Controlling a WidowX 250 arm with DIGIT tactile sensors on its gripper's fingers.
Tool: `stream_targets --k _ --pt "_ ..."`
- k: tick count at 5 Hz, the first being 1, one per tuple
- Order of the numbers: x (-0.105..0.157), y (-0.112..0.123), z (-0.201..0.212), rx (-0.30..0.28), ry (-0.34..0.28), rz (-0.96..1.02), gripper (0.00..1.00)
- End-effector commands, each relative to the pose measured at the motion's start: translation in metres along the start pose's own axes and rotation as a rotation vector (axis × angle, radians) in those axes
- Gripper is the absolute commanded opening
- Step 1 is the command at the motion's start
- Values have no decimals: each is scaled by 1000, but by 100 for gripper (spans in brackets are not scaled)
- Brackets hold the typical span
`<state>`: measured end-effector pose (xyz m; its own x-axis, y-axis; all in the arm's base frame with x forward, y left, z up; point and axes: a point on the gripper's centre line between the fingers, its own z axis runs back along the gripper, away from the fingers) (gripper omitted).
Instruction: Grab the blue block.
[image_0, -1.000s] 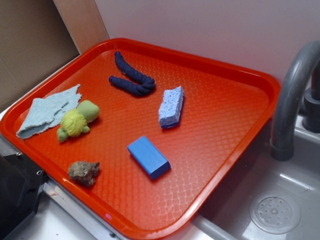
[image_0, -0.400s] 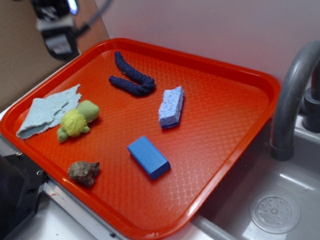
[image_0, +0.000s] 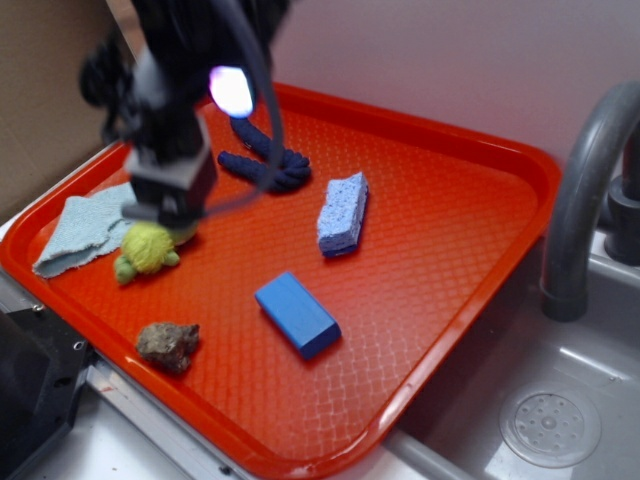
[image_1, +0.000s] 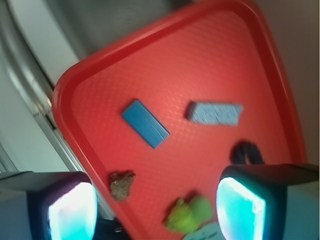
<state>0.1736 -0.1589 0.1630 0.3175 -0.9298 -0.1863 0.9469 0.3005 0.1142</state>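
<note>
The blue block near the brown rock is next for my gripper, which should go to it and close across the middle of its long sides (image_0: 298, 310) (image_1: 145, 124).
The blue block (image_0: 297, 315) lies flat on the red tray (image_0: 440, 250), near its front middle. My gripper (image_0: 165, 205) hangs blurred above the tray's left side, over the green toy (image_0: 148, 250), well to the left of the block and apart from it. In the wrist view the block (image_1: 145, 123) lies ahead of my gripper (image_1: 156, 210), whose two glowing pads stand wide apart. The gripper is open, with nothing held.
On the tray also lie a speckled sponge (image_0: 343, 213), a dark navy rope piece (image_0: 268, 165), a pale blue cloth (image_0: 80, 232) and a brown rock (image_0: 168, 345). A grey faucet (image_0: 580, 200) and a sink drain (image_0: 550, 425) are at the right.
My arm has come in from the top left and swung down and right over the tray's left side. The objects on the tray have not moved.
</note>
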Motion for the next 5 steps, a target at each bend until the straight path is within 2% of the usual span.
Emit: stream_targets --k 1,2,3,5 --pt "-9 -9 -51 2 -30 -398 100" --pt "-4 -3 -85 -37 -30 -391 100" --pt "-2 -2 -107 -102 -71 -391 100" --pt "1 -17 -140 -188 -71 -406 100"
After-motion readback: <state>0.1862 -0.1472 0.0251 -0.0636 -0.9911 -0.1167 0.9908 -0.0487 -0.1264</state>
